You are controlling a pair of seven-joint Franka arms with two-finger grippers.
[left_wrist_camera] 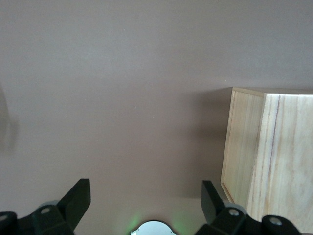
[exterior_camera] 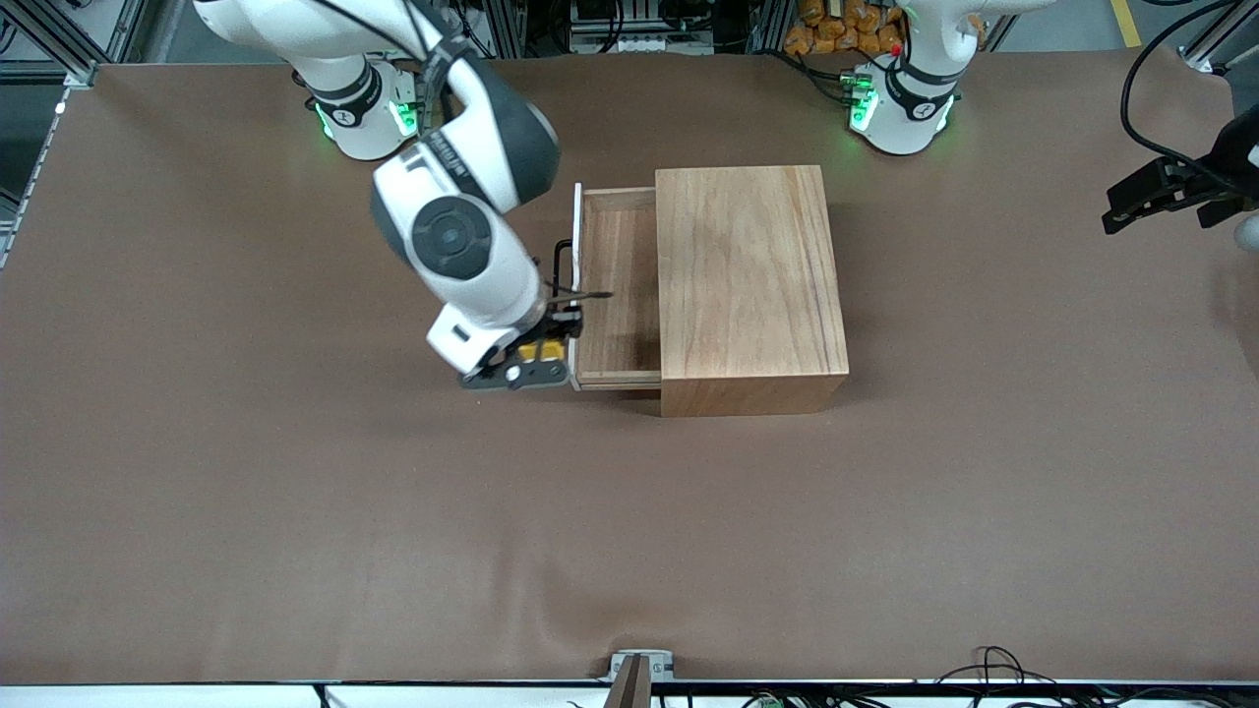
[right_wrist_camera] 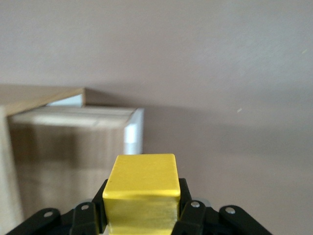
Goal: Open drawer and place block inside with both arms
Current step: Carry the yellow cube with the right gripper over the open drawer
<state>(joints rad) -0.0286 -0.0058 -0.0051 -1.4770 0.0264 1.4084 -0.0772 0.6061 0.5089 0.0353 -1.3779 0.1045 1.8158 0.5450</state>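
The robot's right gripper will set the yellow block down on the drawer's wooden bottom [exterior_camera: 616, 306], between the drawer's white front panel and the box.
The drawer [exterior_camera: 618, 295] stands pulled out of the wooden box [exterior_camera: 748, 285] toward the right arm's end of the table, and nothing lies in the part of its tray that shows. Its white front panel [exterior_camera: 578, 275] carries a black wire handle [exterior_camera: 563, 258]. My right gripper [exterior_camera: 539, 356] is shut on the yellow block [exterior_camera: 542, 349] just outside that panel, over the table beside the drawer's camera-side corner. In the right wrist view the block [right_wrist_camera: 143, 188] sits between the fingers, with the drawer's panel [right_wrist_camera: 133, 131] past it. My left gripper [exterior_camera: 1170, 197] waits open, raised at the left arm's end of the table.
The brown table [exterior_camera: 393, 541] spreads wide nearer the front camera. A metal bracket [exterior_camera: 639, 671] and cables sit at its front edge. In the left wrist view the wooden box [left_wrist_camera: 274, 161] shows beside one open finger [left_wrist_camera: 212, 198].
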